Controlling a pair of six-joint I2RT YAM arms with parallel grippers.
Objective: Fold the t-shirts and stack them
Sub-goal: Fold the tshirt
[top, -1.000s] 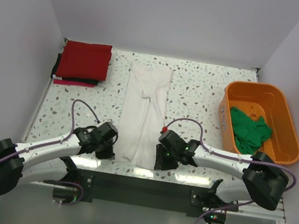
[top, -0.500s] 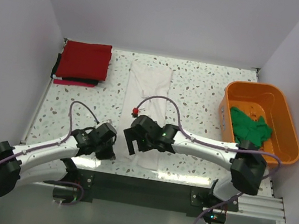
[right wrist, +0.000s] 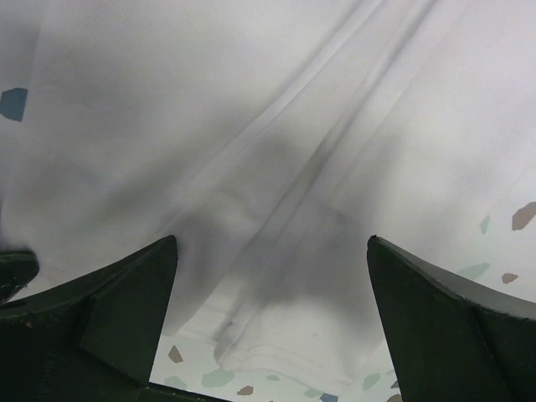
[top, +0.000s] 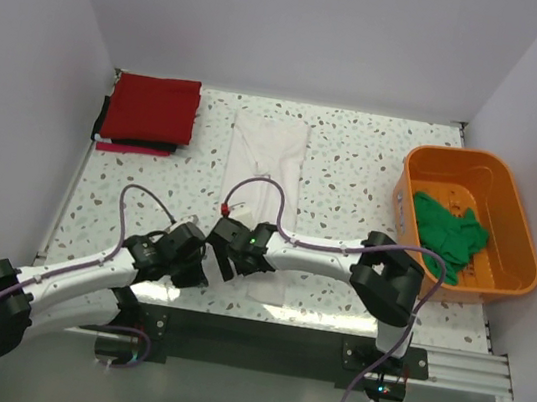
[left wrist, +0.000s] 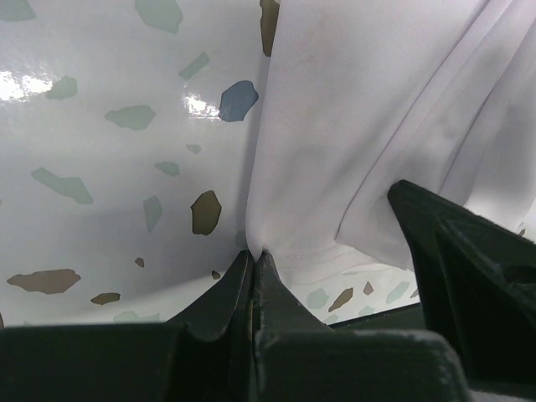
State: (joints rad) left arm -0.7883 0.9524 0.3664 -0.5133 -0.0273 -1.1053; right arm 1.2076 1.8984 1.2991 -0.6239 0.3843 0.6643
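The robot's right gripper will close on the near corner (top: 279, 302) (right wrist: 345, 385) of the white t-shirt, the one on the side toward the orange tub.
A white t-shirt (top: 267, 155) lies as a long folded strip down the middle of the speckled table. My left gripper (top: 194, 269) is shut on its near left edge; in the left wrist view the cloth (left wrist: 352, 126) rises in a pinch from the closed tips of that gripper (left wrist: 254, 254). My right gripper (top: 226, 258) hovers wide open just beside it, low over the shirt's near end (right wrist: 251, 126), with only flat cloth between the fingers of that gripper (right wrist: 272, 241). A folded red t-shirt (top: 151, 108) rests on a thin dark one (top: 105, 132) at the back left. A green t-shirt (top: 451, 233) lies crumpled in the tub.
An orange plastic tub (top: 457, 158) stands at the right side of the table. The right arm reaches leftwards across the near edge, its cable (top: 251, 183) looping above the shirt. White walls close the back and both sides.
My right gripper has let go at the shirt's near right corner, opened wide and swung left across the shirt to beside the left gripper. The left gripper has kept its hold.
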